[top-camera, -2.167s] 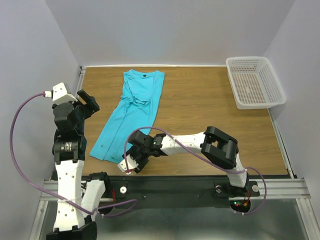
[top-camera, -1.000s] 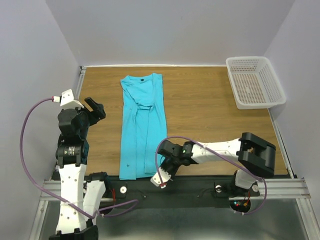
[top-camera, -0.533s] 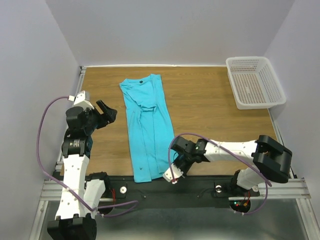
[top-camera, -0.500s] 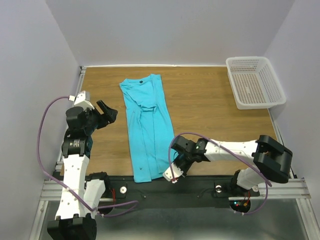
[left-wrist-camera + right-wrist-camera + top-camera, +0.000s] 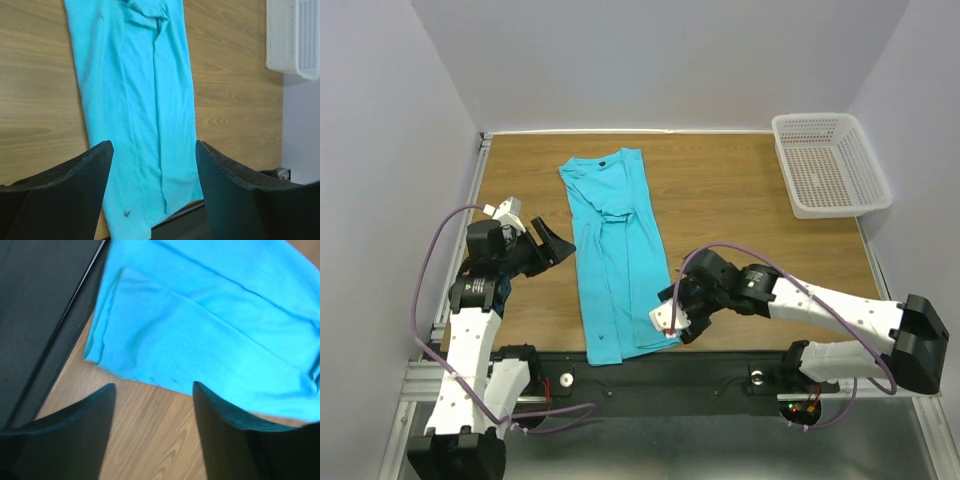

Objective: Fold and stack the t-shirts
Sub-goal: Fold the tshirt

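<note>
The side edge of the turquoise t-shirt curves inward near the hem, so next my right gripper pinches the hem's corner [image 5: 95,354] and pulls that side edge straight before folding.
The turquoise t-shirt [image 5: 615,250] lies folded lengthwise in a narrow strip on the wooden table [image 5: 750,210], collar at the far end and hem at the near edge. My left gripper [image 5: 558,245] hovers open just left of the strip's middle. In the left wrist view the t-shirt [image 5: 132,95] runs between the open left gripper [image 5: 152,145], and a small dark mark shows near its hem. My right gripper [image 5: 668,305] stands open beside the hem's right corner. In the right wrist view the t-shirt [image 5: 210,320] lies just beyond the right gripper [image 5: 152,387], with bare wood between the fingers.
A white mesh basket [image 5: 830,165] stands at the table's far right corner and shows as the basket [image 5: 295,35] in the left wrist view. The black base rail [image 5: 720,365] runs along the near edge, right under the shirt's hem.
My right gripper opened and let go of the shirt's hem, then drew back slightly right. The left arm swung down and right toward the shirt. The shirt's hem has moved to the right.
</note>
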Robot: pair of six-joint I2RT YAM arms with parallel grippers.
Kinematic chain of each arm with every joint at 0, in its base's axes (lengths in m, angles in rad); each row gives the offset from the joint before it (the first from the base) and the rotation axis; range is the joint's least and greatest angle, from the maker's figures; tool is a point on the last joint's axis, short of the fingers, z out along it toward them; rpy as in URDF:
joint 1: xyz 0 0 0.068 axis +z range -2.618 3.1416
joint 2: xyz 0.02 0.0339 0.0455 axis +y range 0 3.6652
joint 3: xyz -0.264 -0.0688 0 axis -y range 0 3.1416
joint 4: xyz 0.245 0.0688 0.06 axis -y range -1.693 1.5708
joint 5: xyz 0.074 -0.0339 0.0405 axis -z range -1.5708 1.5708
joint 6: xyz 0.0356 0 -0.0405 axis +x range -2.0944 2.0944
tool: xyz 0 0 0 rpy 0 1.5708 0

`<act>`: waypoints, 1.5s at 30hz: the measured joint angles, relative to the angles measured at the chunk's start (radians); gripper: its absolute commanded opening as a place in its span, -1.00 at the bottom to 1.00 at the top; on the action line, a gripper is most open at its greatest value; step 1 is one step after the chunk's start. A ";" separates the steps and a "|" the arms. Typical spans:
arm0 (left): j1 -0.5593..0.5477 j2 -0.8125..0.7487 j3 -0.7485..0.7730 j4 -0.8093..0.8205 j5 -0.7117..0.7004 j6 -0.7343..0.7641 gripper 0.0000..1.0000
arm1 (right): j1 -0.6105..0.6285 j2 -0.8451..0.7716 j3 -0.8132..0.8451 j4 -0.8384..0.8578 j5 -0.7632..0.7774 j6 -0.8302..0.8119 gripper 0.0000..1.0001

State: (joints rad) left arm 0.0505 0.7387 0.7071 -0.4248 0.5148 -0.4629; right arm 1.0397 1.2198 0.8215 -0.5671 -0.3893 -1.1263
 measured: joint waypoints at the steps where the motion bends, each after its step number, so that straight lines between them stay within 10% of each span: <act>1: -0.013 0.002 0.002 -0.015 0.000 -0.003 0.54 | -0.010 -0.015 0.014 0.001 -0.006 0.054 0.56; 20: -0.991 0.076 0.078 -0.269 -0.270 -0.328 0.49 | -0.189 -0.288 -0.136 0.055 -0.221 0.368 0.83; 45: -1.011 -0.212 -0.030 -0.295 -0.647 -0.743 0.37 | 0.081 0.019 -0.165 0.196 -0.047 0.243 0.42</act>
State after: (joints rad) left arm -0.9604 0.5262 0.6773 -0.7197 -0.1322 -1.2064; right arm 1.1210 1.2385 0.6563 -0.3710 -0.4366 -0.8833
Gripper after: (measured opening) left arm 0.687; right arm 0.739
